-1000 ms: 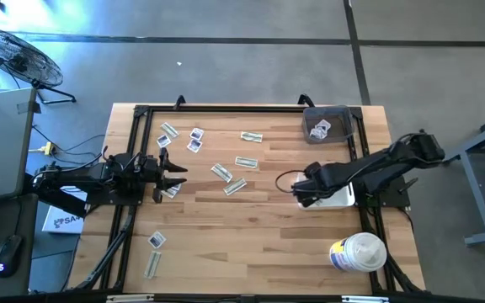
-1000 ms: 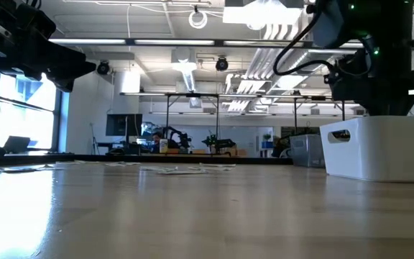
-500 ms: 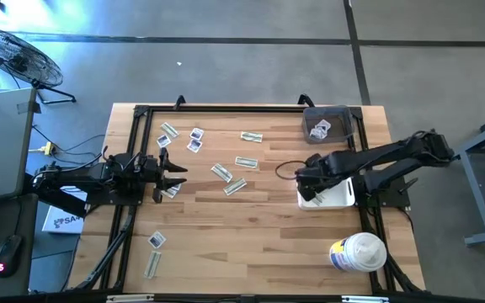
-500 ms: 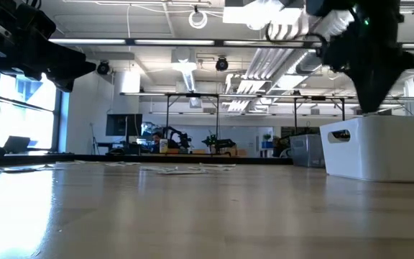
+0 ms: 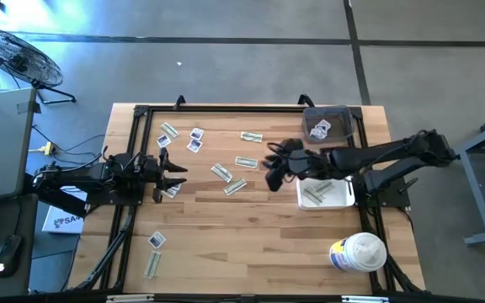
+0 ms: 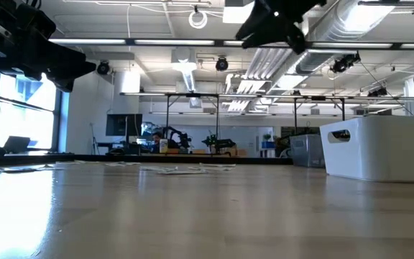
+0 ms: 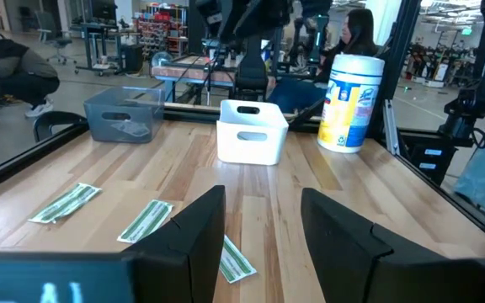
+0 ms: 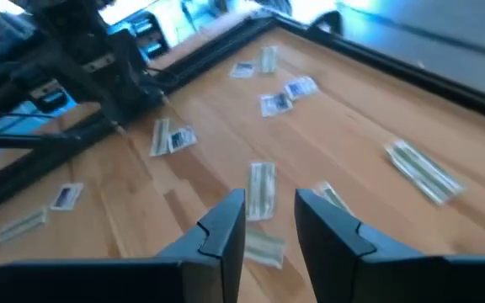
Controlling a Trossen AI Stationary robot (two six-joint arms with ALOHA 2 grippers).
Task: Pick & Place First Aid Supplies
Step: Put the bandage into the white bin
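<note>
My right gripper needs to next move to the strip packet nearest the middle of the table and close on the packet's end [image 5: 243, 182] [image 8: 277, 254] toward the white bin.
The first aid supplies lie scattered on the wooden table: pale green strip packets [image 5: 246, 162] [image 5: 235, 186] and small white sachets [image 5: 195, 135] [image 5: 157, 240]. Some strips [image 5: 317, 194] lie in the white bin [image 5: 350, 192]. Over the table's middle, left of that bin, my right gripper [image 5: 269, 171] hangs high, open and holding nothing; it points slantwise down at the packets [image 8: 261, 189]. At the left edge my left gripper [image 5: 173, 178] waits, open and level, above a strip [image 7: 234, 259].
A grey bin [image 5: 327, 124] with sachets in it stands at the far right. A large white round tub [image 5: 359, 251] stands at the near right. A black frame [image 5: 141, 114] runs along the table's edges. People show in the room beyond the table.
My right gripper has risen out of the white bin and swung toward the table's left, over the middle. It has tipped from pointing down to slanting forward. The strips in the bin are now uncovered.
</note>
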